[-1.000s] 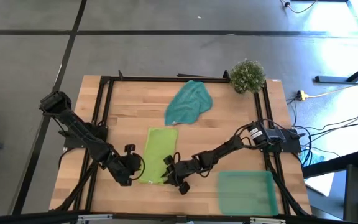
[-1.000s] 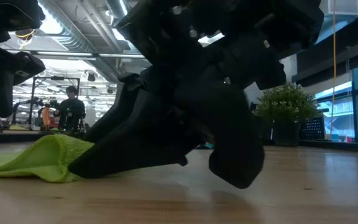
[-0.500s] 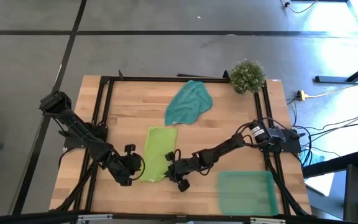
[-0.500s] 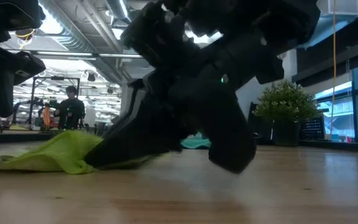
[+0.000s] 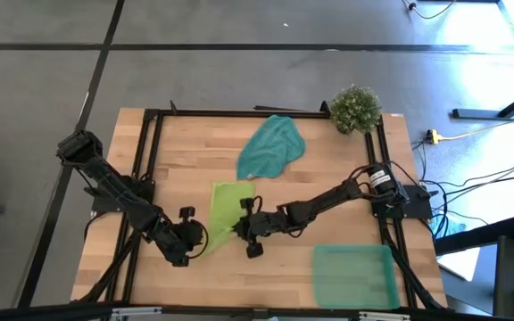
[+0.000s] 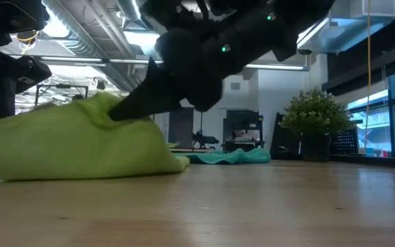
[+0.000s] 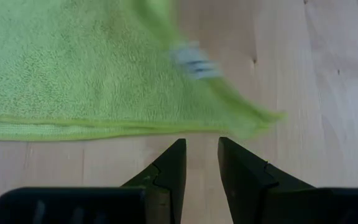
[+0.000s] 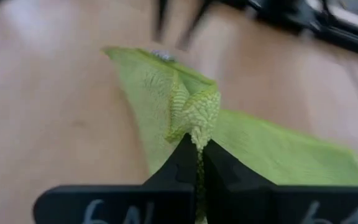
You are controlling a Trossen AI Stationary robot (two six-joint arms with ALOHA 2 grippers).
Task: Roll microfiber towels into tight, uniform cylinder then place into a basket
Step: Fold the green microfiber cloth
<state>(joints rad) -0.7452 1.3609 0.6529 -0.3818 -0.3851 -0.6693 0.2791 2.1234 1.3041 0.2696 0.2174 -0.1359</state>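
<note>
Next, my right gripper releases the lime green towel's raised corner on the towel's middle (image 5: pixel 241 211), along the towel's side facing the plant. That corner is now raised into a mound.
The lime green towel (image 5: pixel 224 208) lies on the wood table, its near right part raised into a mound (image 6: pixel 81 144). My right gripper (image 5: pixel 241 228) is shut on that raised part. My left gripper (image 7: pixel 201 155) stands just off the towel's near left edge (image 7: pixel 73 127), fingers slightly apart with nothing between them. The teal towel (image 5: pixel 271 148) lies crumpled at the table's far middle. The green basket (image 5: pixel 355 276) sits at the near right corner. My right gripper pinches a bunched fold of the lime towel (image 8: pixel 197 121) between its two fingertips, at the towel's near right corner. The fingers (image 6: pixel 125 110) come slanting down from the table's right side. The pinched part is lifted off the wood; the rest of the towel lies on the table.
A small bushy plant (image 5: pixel 355 108) stands at the far right corner. A black frame (image 5: pixel 154 160) runs along the table's edges. Bare wood (image 5: pixel 284 267) lies between the lime towel and the basket.
My right gripper has shut on the lime towel's near right part, then risen and gone toward the far edge. That part of the towel has lifted off the wood and bunched into a mound; its far end has stayed flat.
</note>
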